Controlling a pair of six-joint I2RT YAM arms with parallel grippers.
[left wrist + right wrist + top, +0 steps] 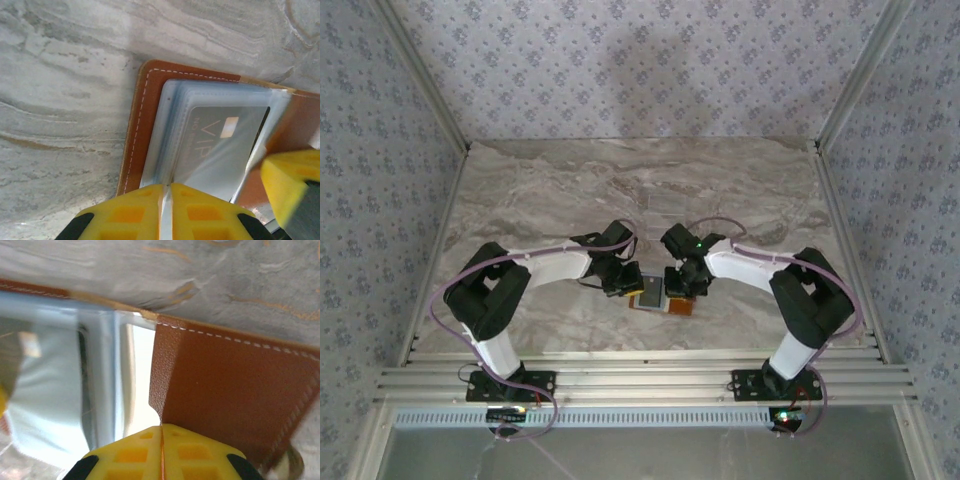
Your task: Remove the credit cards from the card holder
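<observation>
I should open my right gripper, which is shut on the brown leather flap, move it over and slide the credit card out by its dark edge [85,377].
The card holder [677,306] lies open on the marble table between both grippers. In the left wrist view its brown leather cover [145,110] holds a stack of clear grey-blue sleeves, and a dark grey credit card [220,145] marked VIP sits inside the top sleeve. My left gripper [167,189] is shut on the near edge of a thin pale sleeve. My right gripper [161,429] is shut on the edge of the brown leather flap [235,390], which stands lifted. From above, the left gripper [623,283] and right gripper [678,287] flank the holder. A right finger [292,185] intrudes in the left wrist view.
The marble table [570,190] stretches bare behind the arms. Patterned walls close in the back and both sides. Aluminium rails [640,380] carry the arm bases along the near edge. A faint clear rectangle [665,203] lies on the table behind the grippers.
</observation>
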